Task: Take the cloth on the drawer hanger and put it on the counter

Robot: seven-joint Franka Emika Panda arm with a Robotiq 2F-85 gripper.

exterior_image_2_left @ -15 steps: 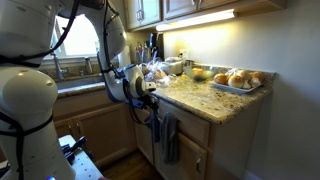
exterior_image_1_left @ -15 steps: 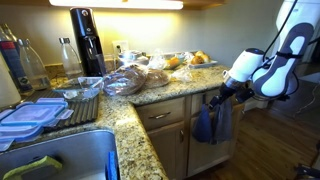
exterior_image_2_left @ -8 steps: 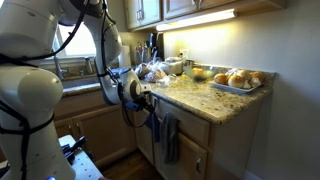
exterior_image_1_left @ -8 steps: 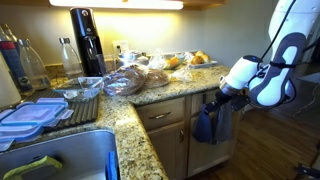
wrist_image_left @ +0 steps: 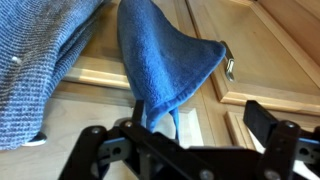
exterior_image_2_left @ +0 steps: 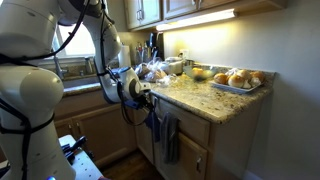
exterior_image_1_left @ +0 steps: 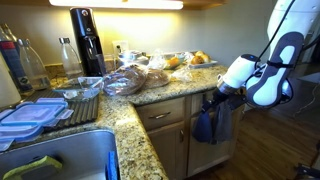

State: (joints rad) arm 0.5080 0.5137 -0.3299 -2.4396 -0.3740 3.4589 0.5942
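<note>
The robot's gripper should close on the top end of the blue cloth point(exterior_image_1_left: 212, 106) point(wrist_image_left: 155, 108), near the drawer hanger, while the rest of the cloth hangs below.
The medium-blue cloth point(wrist_image_left: 160, 60) hangs beside the silver door handle point(wrist_image_left: 228, 68) on the light wood cabinet front. It also shows in both exterior views point(exterior_image_1_left: 204, 125) point(exterior_image_2_left: 154, 127), just under the granite counter point(exterior_image_1_left: 178, 90) point(exterior_image_2_left: 200, 101). My gripper point(wrist_image_left: 180, 130) is open right in front of the cloth. The cloth's lower tip hangs between the fingers, near the left one. The gripper also shows against the cabinet front in both exterior views point(exterior_image_1_left: 213, 100) point(exterior_image_2_left: 149, 103).
A longer grey-blue cloth point(wrist_image_left: 40, 60) point(exterior_image_2_left: 170, 140) hangs beside the blue one. The counter holds bagged bread point(exterior_image_1_left: 125, 80), a tray of rolls point(exterior_image_2_left: 235, 80), a black soda maker point(exterior_image_1_left: 87, 40) and plastic lids point(exterior_image_1_left: 30, 115). A sink point(exterior_image_1_left: 60, 160) lies at the near left.
The arm has shifted slightly toward the cabinet and the cloth since a second ago. It has hardly moved in the last half second. The cloth still hangs.
</note>
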